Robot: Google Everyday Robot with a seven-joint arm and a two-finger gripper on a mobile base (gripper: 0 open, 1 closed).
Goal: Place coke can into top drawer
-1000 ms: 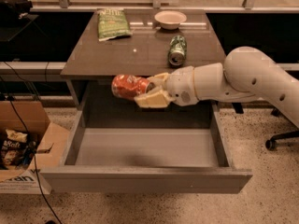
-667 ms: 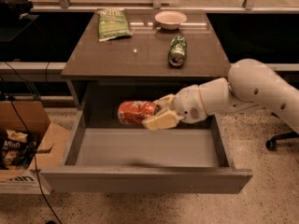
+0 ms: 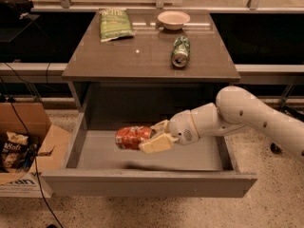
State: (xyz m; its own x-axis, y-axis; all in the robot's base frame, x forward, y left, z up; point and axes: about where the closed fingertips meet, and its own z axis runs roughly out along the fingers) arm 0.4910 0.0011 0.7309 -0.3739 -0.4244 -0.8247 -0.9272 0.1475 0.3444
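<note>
Next, I let go of the coke can on the top drawer's grey bottom near the middle (image 3: 136, 143), toward the cardboard box.
The coke can (image 3: 131, 137), red-orange with white markings, lies on its side in my gripper (image 3: 153, 136), held just above the floor of the top drawer (image 3: 199, 156). The drawer is pulled fully out, grey inside, with its flat front panel (image 3: 147, 184) nearest the camera. My gripper is shut on the can's right end, its cream fingers (image 3: 156, 144) above and below it. My white arm (image 3: 247, 113) reaches in from the right over the drawer's right side.
On the cabinet top (image 3: 118, 61) lie a green can (image 3: 180, 51) on its side, a green chip bag (image 3: 115, 24) and a white bowl (image 3: 174, 19). A cardboard box (image 3: 19, 146) with snack bags stands on the floor at the left.
My gripper has carried the coke can down and slightly right, from the level of the cabinet's top edge into the open drawer, close above its floor.
</note>
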